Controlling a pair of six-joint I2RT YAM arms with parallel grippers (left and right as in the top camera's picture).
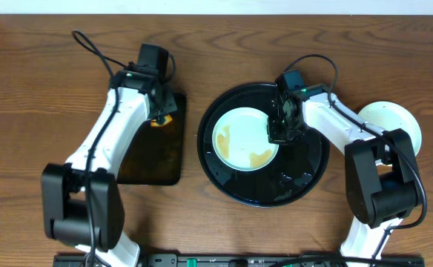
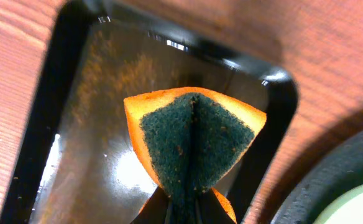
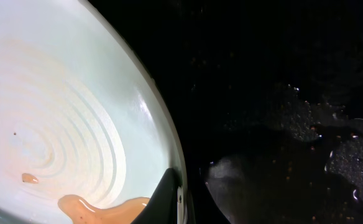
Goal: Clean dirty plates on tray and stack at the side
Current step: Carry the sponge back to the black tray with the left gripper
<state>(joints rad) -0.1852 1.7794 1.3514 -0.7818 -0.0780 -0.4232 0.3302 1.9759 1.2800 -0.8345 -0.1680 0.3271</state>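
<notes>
Next, my left gripper lets go of the orange sponge on the rectangular tray's side nearer the round black tray [image 1: 173, 139].
One pale plate [image 1: 239, 137] with brown-yellow smears lies on the left half of the round black tray [image 1: 305, 174]. My right gripper [image 1: 276, 132] is shut on its right rim. In the right wrist view the fingers [image 3: 180, 199] pinch the rim of the plate [image 3: 63, 112], with a smear near them and the wet tray [image 3: 281, 93] beside it. My left gripper [image 1: 159, 119] is shut on an orange sponge with a green scrub face [image 2: 194, 137], held over the rectangular tray. Its jaws [image 2: 184, 205] pinch the sponge's lower end.
A small rectangular black tray [image 1: 153, 159] lies left of the round tray and shows wet in the left wrist view [image 2: 88, 124]. A whitish plate sits on the table at the far right, partly behind the right arm. The round tray's rim [image 2: 330, 180] is close to the sponge.
</notes>
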